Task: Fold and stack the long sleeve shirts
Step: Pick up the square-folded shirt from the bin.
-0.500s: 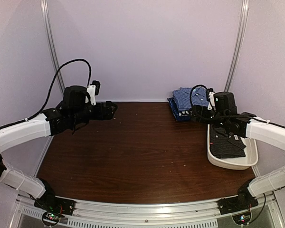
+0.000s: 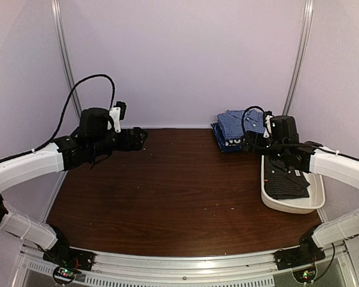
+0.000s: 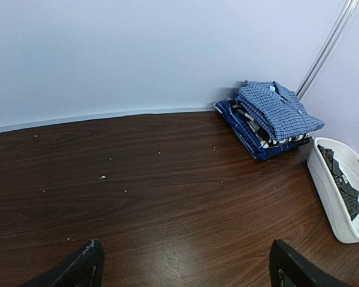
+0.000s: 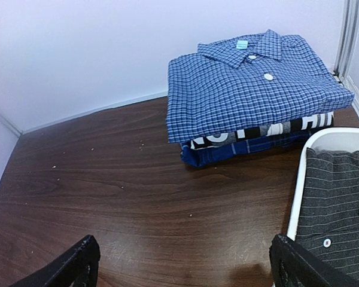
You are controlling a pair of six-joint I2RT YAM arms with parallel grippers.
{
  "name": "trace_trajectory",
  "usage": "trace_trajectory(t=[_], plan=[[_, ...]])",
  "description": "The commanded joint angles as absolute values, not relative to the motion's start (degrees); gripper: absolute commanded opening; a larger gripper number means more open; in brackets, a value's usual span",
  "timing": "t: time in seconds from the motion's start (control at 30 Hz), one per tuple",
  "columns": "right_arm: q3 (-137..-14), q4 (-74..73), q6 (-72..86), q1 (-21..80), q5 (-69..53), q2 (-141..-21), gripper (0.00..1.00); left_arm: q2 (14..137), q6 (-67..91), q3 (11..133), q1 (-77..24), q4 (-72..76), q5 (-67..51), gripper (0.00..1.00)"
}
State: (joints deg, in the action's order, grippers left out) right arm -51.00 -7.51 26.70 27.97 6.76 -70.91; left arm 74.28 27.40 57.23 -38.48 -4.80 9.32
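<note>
The robot's right gripper should next reach into the white tub and grab the front of the charcoal pinstriped shirt [image 2: 285, 174] [image 4: 353, 235], just under its collar.
A folded blue checked shirt [image 2: 234, 121] [image 3: 276, 109] [image 4: 251, 78] tops a stack at the back right of the table. Under it lie a dark shirt with white lettering [image 4: 269, 134] and a blue one [image 4: 239, 153]. A charcoal pinstriped shirt [image 2: 285, 183] [image 4: 338, 206] [image 3: 342, 188] lies in the white tub [image 2: 294, 208] [image 4: 298, 185]. My right gripper [image 2: 249, 142] [image 4: 184, 257] hovers open just in front of the stack, beside the tub, with nothing in it. My left gripper [image 2: 140, 139] [image 3: 186, 264] hangs open and empty over the back left of the table.
The dark wooden tabletop [image 2: 167, 185] carries small pale crumbs [image 3: 103, 177]. Pale purple walls close in the back and both sides, with metal rails [image 2: 299, 60] in the corners. The tub stands against the right edge.
The right wrist has shifted slightly toward the right. The left arm has not moved.
</note>
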Motion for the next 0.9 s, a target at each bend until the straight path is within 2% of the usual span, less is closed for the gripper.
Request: trace_trajectory(t=[0.0,0.47,0.87], plan=[[-50.17,-7.91,28.73,23.91,9.92,-72.04,1.0,74.19,27.58,58.62,-38.61,-4.37,10.07,0.98],[-47.82,-11.77,30.38,8.4,9.32,-81.63,1.0,73.59,26.4,58.36,-38.61,-4.9,10.21,0.98],[-51.09,-12.41,29.09,2.92,10.92,-94.95,0.98,72.86,25.85,57.35,-38.58,-4.04,9.55,0.98]])
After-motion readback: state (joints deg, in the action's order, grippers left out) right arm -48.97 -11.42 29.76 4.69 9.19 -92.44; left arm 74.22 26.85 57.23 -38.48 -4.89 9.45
